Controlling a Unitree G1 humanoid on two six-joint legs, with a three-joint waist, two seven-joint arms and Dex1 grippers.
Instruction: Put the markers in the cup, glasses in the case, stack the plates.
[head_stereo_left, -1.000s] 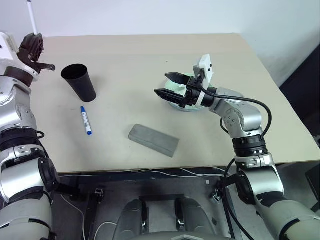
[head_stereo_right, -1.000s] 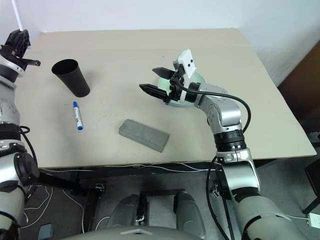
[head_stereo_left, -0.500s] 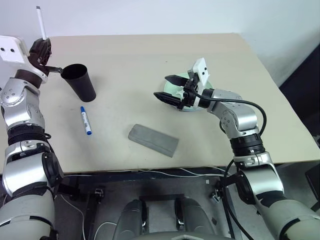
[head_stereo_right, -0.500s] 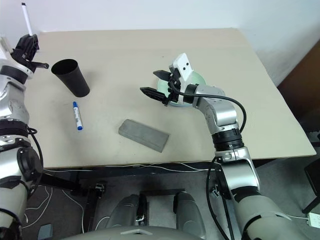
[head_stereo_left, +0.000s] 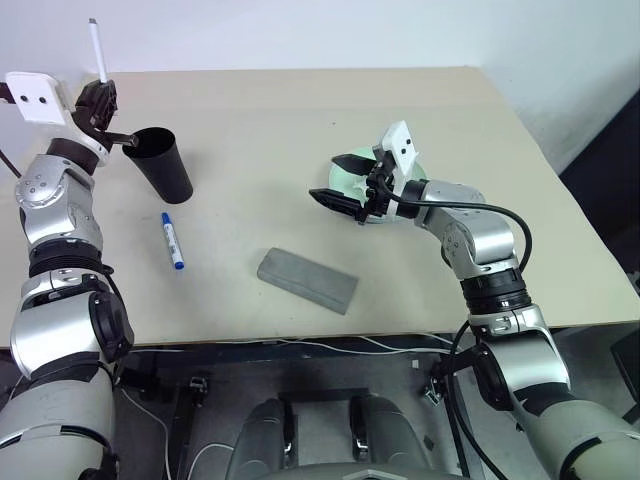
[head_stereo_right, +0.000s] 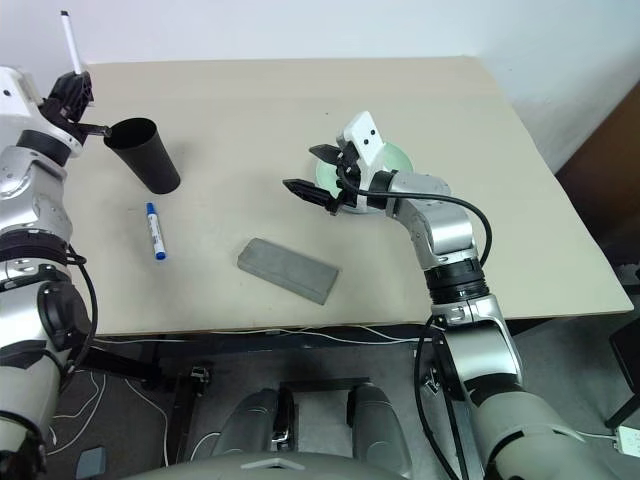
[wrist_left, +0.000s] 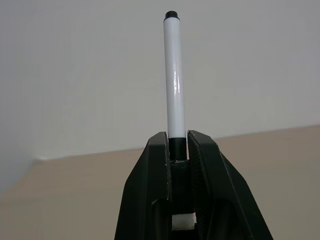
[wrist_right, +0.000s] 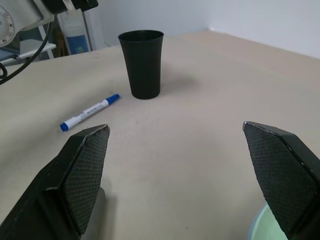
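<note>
Next, my left gripper releases the white marker inside the black cup's opening (head_stereo_left: 153, 147), behind the blue-capped marker.
My left gripper (head_stereo_left: 100, 100) is shut on a plain white marker (wrist_left: 174, 75), which it holds upright just left of the black cup's (head_stereo_left: 160, 165) rim, above the table. The blue-capped marker (head_stereo_left: 172, 240) lies on the table in front of the cup. Nearer the front edge lies the grey case (head_stereo_left: 307, 280), with its lid shut. My right gripper (head_stereo_left: 330, 178) hovers open at mid-table, with nothing between its fingers. Behind it sits a pale green plate (head_stereo_right: 395, 158), partly hidden by the hand. The glasses are out of view.
The beige table (head_stereo_left: 260, 110) has bare room between the cup and the plate and along the back. Its right edge drops to the floor. A white wall stands behind the table's far edge.
My left gripper has carried the white marker in from the left, close to the cup's rim. The right gripper has stayed open and hardly moved.
</note>
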